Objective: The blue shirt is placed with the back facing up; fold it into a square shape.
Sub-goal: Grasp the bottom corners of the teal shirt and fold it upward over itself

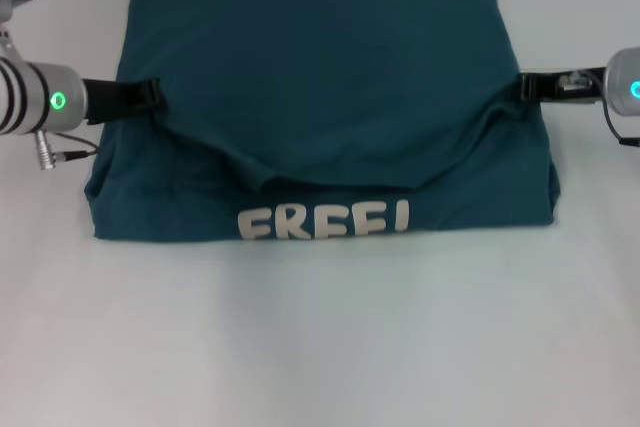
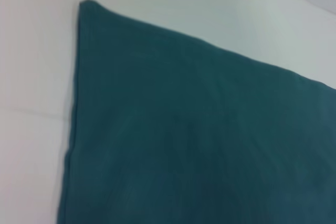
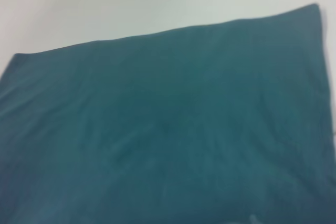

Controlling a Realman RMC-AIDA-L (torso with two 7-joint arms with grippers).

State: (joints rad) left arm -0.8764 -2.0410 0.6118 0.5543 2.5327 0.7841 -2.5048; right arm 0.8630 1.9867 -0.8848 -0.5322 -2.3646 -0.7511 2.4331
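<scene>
Next, my left gripper lets go of the end of the layer on the blue shirt's plain far part (image 1: pixel 168 65), close to the side edge of the shirt.
The blue shirt (image 1: pixel 330 67) lies on the white table (image 1: pixel 320 347), partly folded. White lettering (image 1: pixel 322 220) shows on its near strip. A plain upper layer covers the far part, and its near edge sags in a curve between my two grippers. My left gripper (image 1: pixel 152 97) is at the shirt's left side, shut on that layer's left end. My right gripper (image 1: pixel 528 87) is at the right side, shut on the layer's right end. The left wrist view shows the plain fabric (image 2: pixel 199 129) and one corner; the right wrist view shows plain fabric (image 3: pixel 168 129) too. Neither shows fingers.
The white table surface runs all round the shirt, with a broad strip in front of it. A grey cable (image 1: pixel 65 154) hangs below my left wrist beside the shirt's left edge.
</scene>
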